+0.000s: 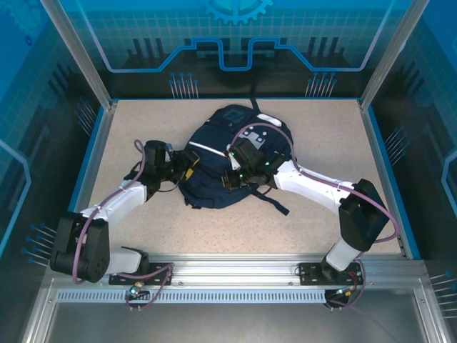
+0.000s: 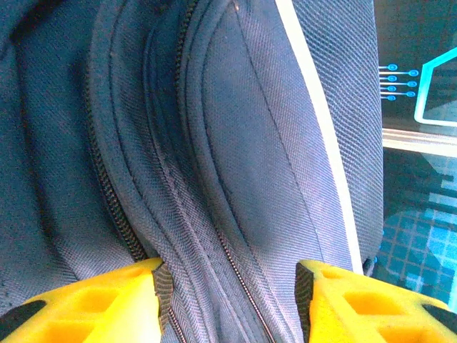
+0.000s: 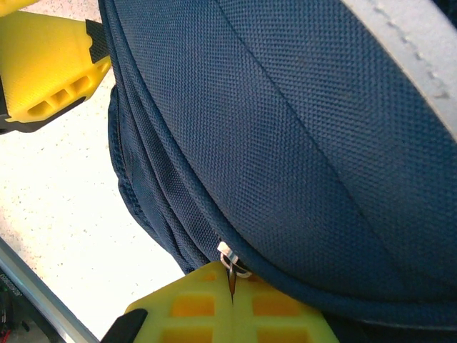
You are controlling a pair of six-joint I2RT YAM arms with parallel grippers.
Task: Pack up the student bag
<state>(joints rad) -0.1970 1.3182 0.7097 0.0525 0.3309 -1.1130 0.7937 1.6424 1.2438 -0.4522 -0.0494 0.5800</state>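
My left gripper needs to pinch the bag's zipper edge, which lies loose between its open fingers, before my right gripper pulls the zipper pull (image 3: 229, 256) along.
The navy-blue student bag (image 1: 214, 153) lies flat in the middle of the table, its white stripe (image 2: 321, 128) running along one side. My left gripper (image 1: 187, 167) sits at the bag's left edge. It is open, and its yellow fingers (image 2: 93, 304) straddle a ridge of bag fabric (image 2: 235, 143) with two zipper lines between them. My right gripper (image 1: 232, 179) rests on the bag's near side. Its jaws (image 3: 232, 296) are shut on the small metal zipper pull (image 3: 230, 256) at the seam of the bag (image 3: 285, 128). A left-gripper finger (image 3: 53, 64) is in the right wrist view.
Speckled beige tabletop (image 1: 314, 143) surrounds the bag. A dark strap (image 1: 275, 204) trails from the bag toward the near edge. Blue walls and metal posts (image 1: 78, 53) enclose the table, and an aluminium rail (image 1: 235, 268) runs along the front.
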